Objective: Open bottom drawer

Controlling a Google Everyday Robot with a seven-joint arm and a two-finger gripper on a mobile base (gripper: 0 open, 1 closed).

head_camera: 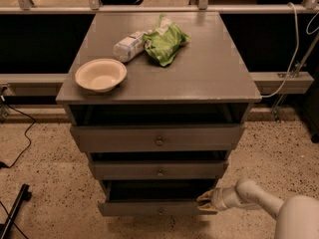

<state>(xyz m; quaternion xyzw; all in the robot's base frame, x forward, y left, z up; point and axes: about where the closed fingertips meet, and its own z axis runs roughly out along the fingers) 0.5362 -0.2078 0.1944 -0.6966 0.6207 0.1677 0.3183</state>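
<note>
My gripper is high on the upper corner of the bottom drawer's front. I will open it, take the front's end lower down point(200, 211) and pull the drawer further out.
The grey cabinet has three drawers. The bottom drawer point(149, 208) is the lowest, with a small round knob point(160, 212) at its centre. It stands pulled out a little, with a dark gap above its front. My gripper point(206, 203) is at the drawer front's right end, its pale fingers on the front's upper right corner. My white arm point(259, 198) reaches in from the lower right.
The middle drawer point(159, 170) and top drawer point(158, 139) sit above, each slightly out. On the cabinet top point(209, 73) are a beige bowl point(100, 74), a green bag point(165, 40) and a white bottle lying on its side point(128, 45). Cables and a black stand lie on the speckled floor at left.
</note>
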